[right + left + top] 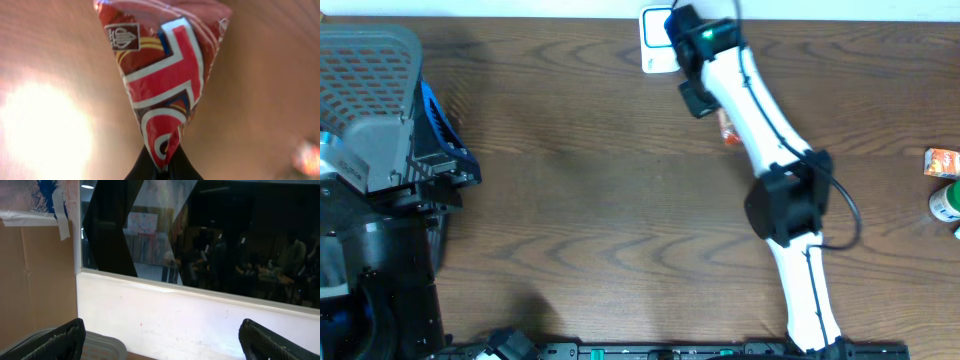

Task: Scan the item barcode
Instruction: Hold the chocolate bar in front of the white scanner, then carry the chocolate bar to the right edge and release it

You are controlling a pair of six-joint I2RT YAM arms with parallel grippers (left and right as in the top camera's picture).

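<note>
The robot's right gripper needs to put the red snack packet down on the bare table (909, 188) beside the green-and-white bottle and orange box.
The item is a red snack packet (160, 75) with white and blue bands, filling the middle of the right wrist view. My right gripper (162, 169) is shut on its narrow crimped end, and the packet hangs over blurred brown table. Overhead, the right gripper (676, 24) is stretched to the far edge, over a white, blue-edged square (654, 44); the packet's red end shows beside it, under the arm. No barcode shows on the visible face. My left gripper (162, 336) stands open and empty, facing a white wall and a dark window.
A grey mesh basket (370, 55) fills the far left corner. The packet's red end (728, 131) peeks from under the right arm. A small orange box (941, 161) and a green-and-white bottle (945, 201) sit at the right edge.
</note>
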